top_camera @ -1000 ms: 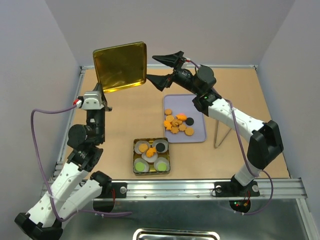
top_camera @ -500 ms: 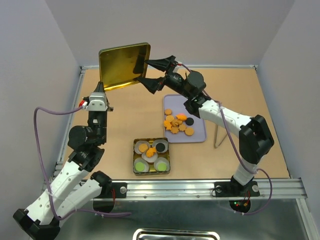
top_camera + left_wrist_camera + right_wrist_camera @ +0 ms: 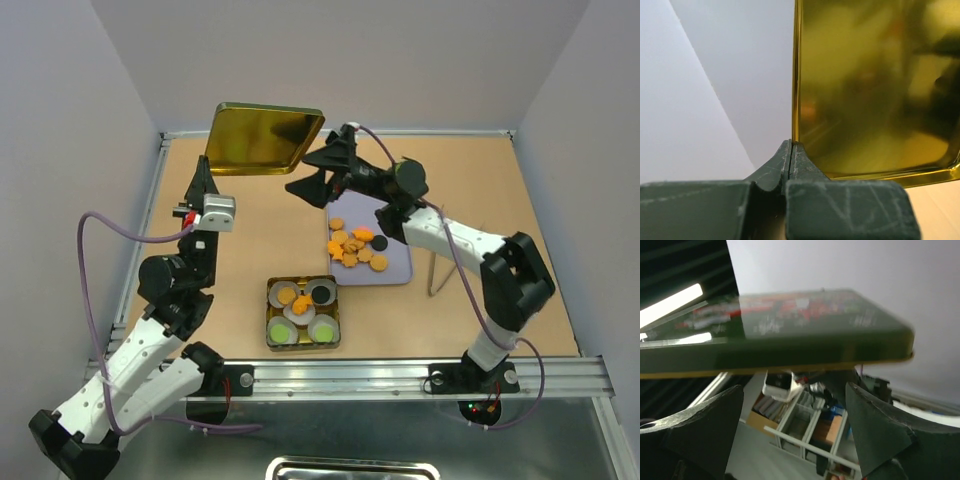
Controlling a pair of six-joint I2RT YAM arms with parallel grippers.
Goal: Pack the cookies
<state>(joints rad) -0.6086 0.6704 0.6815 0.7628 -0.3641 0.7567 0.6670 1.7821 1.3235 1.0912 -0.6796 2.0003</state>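
Note:
My right gripper needs to next grab the gold lid by the middle of its edge (image 3: 309, 146) (image 3: 795, 369) across from my left gripper.
Several orange cookies and one black one (image 3: 352, 247) lie on a lavender tray (image 3: 395, 270). More cookies (image 3: 298, 298) sit in paper cups in a gold tin (image 3: 268, 315) at the front. My left gripper (image 3: 204, 170) is shut on the corner of the tin's gold lid (image 3: 265, 138) and holds it high at the back left, tilted steeply. In the left wrist view my left gripper (image 3: 791, 145) pinches the lid's edge (image 3: 875, 90). My right gripper (image 3: 312, 172) is open and empty just below the lid's right edge. The right wrist view shows my right gripper (image 3: 794, 390) under the lid (image 3: 790, 340).
A pair of thin tongs lies right of the tray. A metal rail (image 3: 400, 375) runs along the near table edge and grey walls close in the back and both sides.
The lid has tipped more upright and shifted right. My right gripper has swung left and down to sit under the lid's right edge.

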